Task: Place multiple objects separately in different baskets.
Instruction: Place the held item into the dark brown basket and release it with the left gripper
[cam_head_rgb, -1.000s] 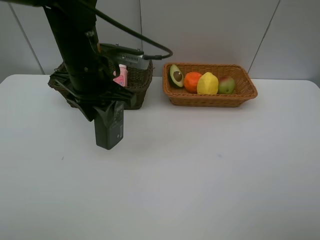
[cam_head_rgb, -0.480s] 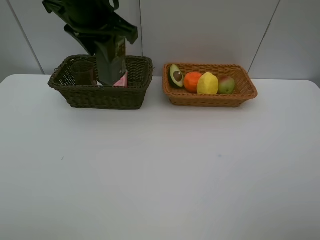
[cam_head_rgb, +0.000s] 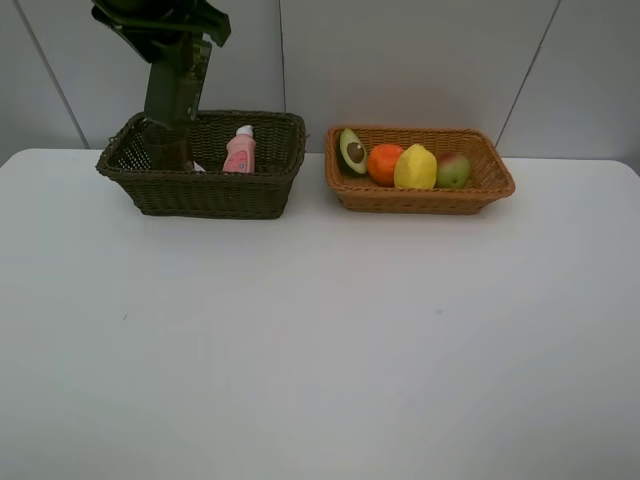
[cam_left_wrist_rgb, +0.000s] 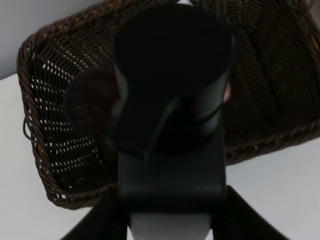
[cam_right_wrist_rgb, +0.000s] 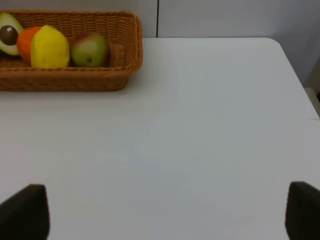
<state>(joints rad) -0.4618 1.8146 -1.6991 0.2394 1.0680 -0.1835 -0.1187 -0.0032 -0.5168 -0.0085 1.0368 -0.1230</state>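
My left gripper will let go of the dark green pump bottle, and it will tip over and come to rest between the pinkish cup and the small pink bottle (cam_head_rgb: 218, 153).
My left gripper (cam_head_rgb: 175, 45) is shut on the dark green pump bottle (cam_head_rgb: 178, 95) and holds it upright over the left part of the dark brown-green basket (cam_head_rgb: 215, 195), its base at about rim height. The left wrist view shows the bottle (cam_left_wrist_rgb: 172, 75) filling the middle, above that basket (cam_left_wrist_rgb: 45, 125), with the pink bottle (cam_left_wrist_rgb: 90, 102) beside it. The small pink bottle (cam_head_rgb: 240, 150) lies leaning in the dark basket. The avocado half (cam_head_rgb: 351, 151), orange (cam_head_rgb: 383, 163), lemon (cam_head_rgb: 415, 167) and mango (cam_head_rgb: 453, 169) lie in the light tan basket (cam_head_rgb: 425, 200). My right gripper (cam_right_wrist_rgb: 162, 212) is open and empty over bare table. I cannot make out the marker.
The two baskets stand side by side at the back of the white table (cam_head_rgb: 320, 340), close to the grey wall. The right wrist view shows the tan basket (cam_right_wrist_rgb: 75, 80) with the fruit, and the table's right edge (cam_right_wrist_rgb: 300, 85).
My left gripper has lifted the pump bottle from low over the table in front of the dark basket, carried it back over the basket, then shifted left, uncovering the pink bottle.
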